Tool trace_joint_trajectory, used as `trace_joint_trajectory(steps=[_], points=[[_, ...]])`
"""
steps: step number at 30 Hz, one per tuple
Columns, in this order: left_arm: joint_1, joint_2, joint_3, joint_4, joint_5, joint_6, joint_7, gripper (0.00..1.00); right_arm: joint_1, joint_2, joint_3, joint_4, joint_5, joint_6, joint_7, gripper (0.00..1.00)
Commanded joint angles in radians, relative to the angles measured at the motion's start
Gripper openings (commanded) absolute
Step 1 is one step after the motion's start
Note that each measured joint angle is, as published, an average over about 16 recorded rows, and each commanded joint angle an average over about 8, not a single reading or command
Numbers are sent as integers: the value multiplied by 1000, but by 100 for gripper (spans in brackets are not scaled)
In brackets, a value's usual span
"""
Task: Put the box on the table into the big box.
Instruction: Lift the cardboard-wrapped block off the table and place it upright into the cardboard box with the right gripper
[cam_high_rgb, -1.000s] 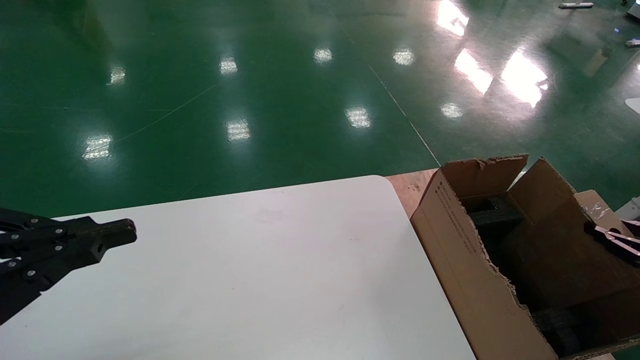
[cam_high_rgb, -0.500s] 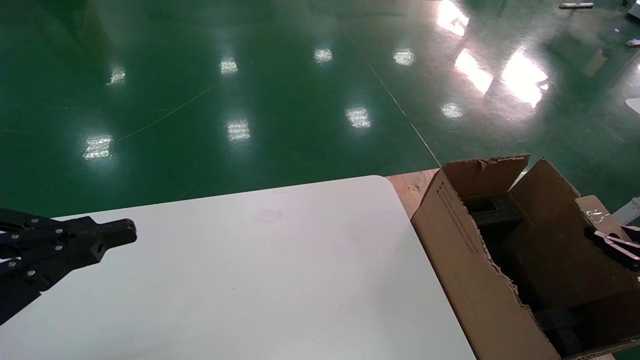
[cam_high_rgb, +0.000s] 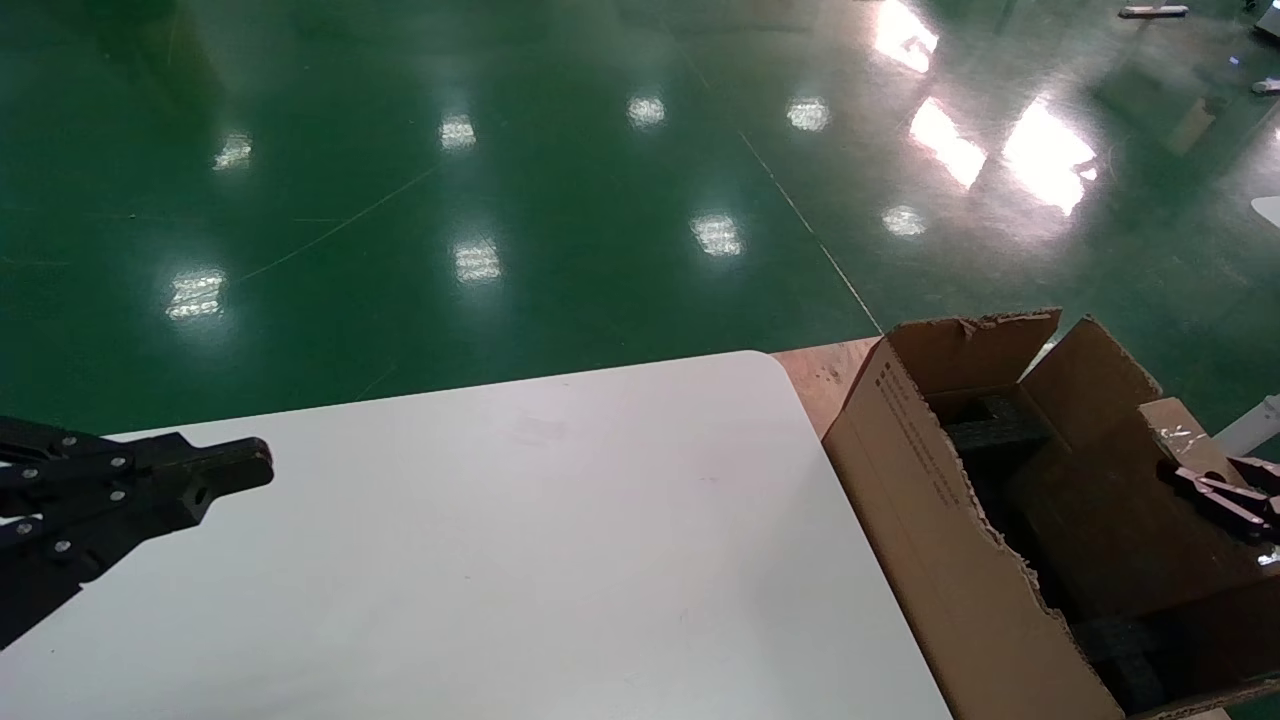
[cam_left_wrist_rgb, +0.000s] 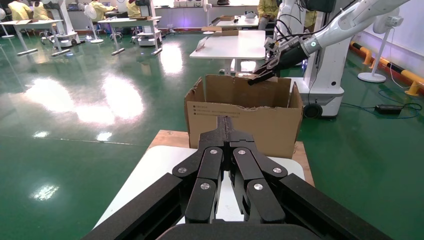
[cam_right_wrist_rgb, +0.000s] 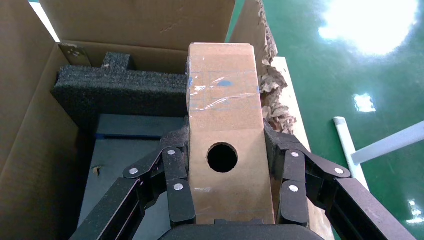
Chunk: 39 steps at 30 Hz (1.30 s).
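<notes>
My right gripper has the small brown box. Next, I let it drop between the black foam pieces inside the big box (cam_high_rgb: 1068, 541).
My right gripper (cam_right_wrist_rgb: 225, 136) is shut on the small brown box (cam_right_wrist_rgb: 225, 115), whose plain top with a round hole faces the wrist camera. It holds the box over the open big box (cam_right_wrist_rgb: 30, 125), above the black foam (cam_right_wrist_rgb: 120, 85). In the head view the right gripper (cam_high_rgb: 1205, 482) and the small box (cam_high_rgb: 1182, 425) are at the big box's (cam_high_rgb: 930, 520) right side. My left gripper (cam_high_rgb: 250, 470) is shut and empty over the left of the white table (cam_high_rgb: 520, 560).
The big box stands on a wooden board (cam_high_rgb: 820, 375) against the table's right edge. Its torn flaps (cam_high_rgb: 975, 345) stand up at the far side. Green glossy floor lies beyond. The left wrist view shows the big box (cam_left_wrist_rgb: 240, 122) ahead of my left gripper (cam_left_wrist_rgb: 223, 125).
My right gripper with the small box has sunk slightly lower at the big box's right side. The left arm has not moved.
</notes>
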<state>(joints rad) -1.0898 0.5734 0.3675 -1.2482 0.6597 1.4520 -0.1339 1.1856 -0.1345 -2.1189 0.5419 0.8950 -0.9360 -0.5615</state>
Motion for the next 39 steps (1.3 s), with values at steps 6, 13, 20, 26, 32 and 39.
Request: trace_joint_trajectory(steps=[6,13,20,26,32,39], points=[[0,0,0,0,0,0,0,0,-30,-31,-10,-38,16,-9,16,0],[0,0,0,0,0,0,0,0,-57,-59,-18,-79,27,-14,35,0],[0,0,0,0,0,0,0,0,-83,-81,-25,-118,36,-20,55,0],[0,0,0,0,0,0,0,25,-99,-97,-29,-150,41,-29,67,0],[0,0,0,0,0,0,0,96,-107,-107,-30,-175,42,-40,71,57],[0,0,0,0,0,0,0,100,-109,-110,-31,-182,41,-42,72,100]])
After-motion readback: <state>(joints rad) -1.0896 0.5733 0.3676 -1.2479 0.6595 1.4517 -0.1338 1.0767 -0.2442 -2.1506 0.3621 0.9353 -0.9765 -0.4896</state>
